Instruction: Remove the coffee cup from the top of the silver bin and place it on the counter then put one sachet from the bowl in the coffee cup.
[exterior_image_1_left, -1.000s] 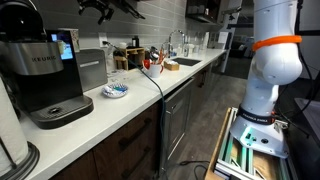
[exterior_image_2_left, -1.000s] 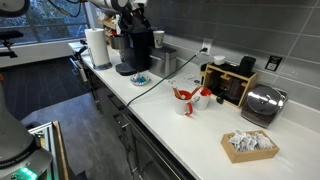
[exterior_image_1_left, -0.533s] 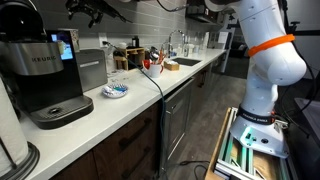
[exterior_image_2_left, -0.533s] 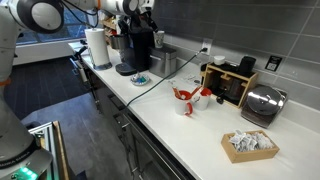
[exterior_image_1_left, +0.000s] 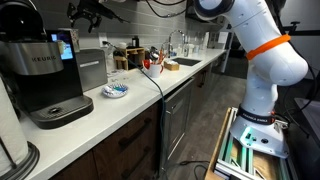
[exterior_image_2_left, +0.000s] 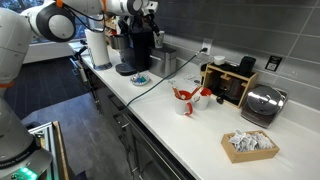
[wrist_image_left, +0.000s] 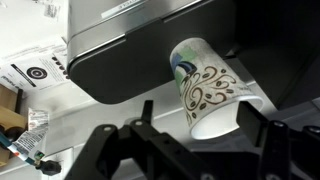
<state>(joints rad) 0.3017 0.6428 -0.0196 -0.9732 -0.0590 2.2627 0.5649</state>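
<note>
The coffee cup's opening is off-centre between my gripper's fingers, so next I need to lower one finger inside and pinch the cup's side at the rim (wrist_image_left: 190, 120) before I lift it.
In the wrist view the coffee cup (wrist_image_left: 208, 88), white with brown swirls, stands on the dark top of the silver bin (wrist_image_left: 120, 50). My gripper (wrist_image_left: 197, 113) is open, one finger on each side of the cup; neither visibly presses on it. In both exterior views the gripper (exterior_image_1_left: 92, 12) (exterior_image_2_left: 150, 10) is close above the silver bin (exterior_image_1_left: 92, 68) (exterior_image_2_left: 163, 63), down at the coffee cup (exterior_image_2_left: 158, 38), which shows as a small pale shape on top. The bowl (exterior_image_1_left: 115, 90) (exterior_image_2_left: 141, 79) with blue and white sachets sits on the white counter (exterior_image_1_left: 140, 95) (exterior_image_2_left: 170, 120) in front of the bin.
A black Keurig coffee machine (exterior_image_1_left: 45, 75) (exterior_image_2_left: 138, 48) stands right beside the bin, with a paper towel roll (exterior_image_2_left: 97, 47) beyond it. Further along the counter are red items (exterior_image_2_left: 185, 97), a wooden rack (exterior_image_2_left: 228, 82), a shiny item with a round silver front (exterior_image_2_left: 264, 104) and a packet basket (exterior_image_2_left: 249, 144). A cable runs off the counter edge.
The arm has shifted slightly across the top of both exterior views, carrying the gripper a little down and sideways above the silver bin. The cup and bowl have not moved.
</note>
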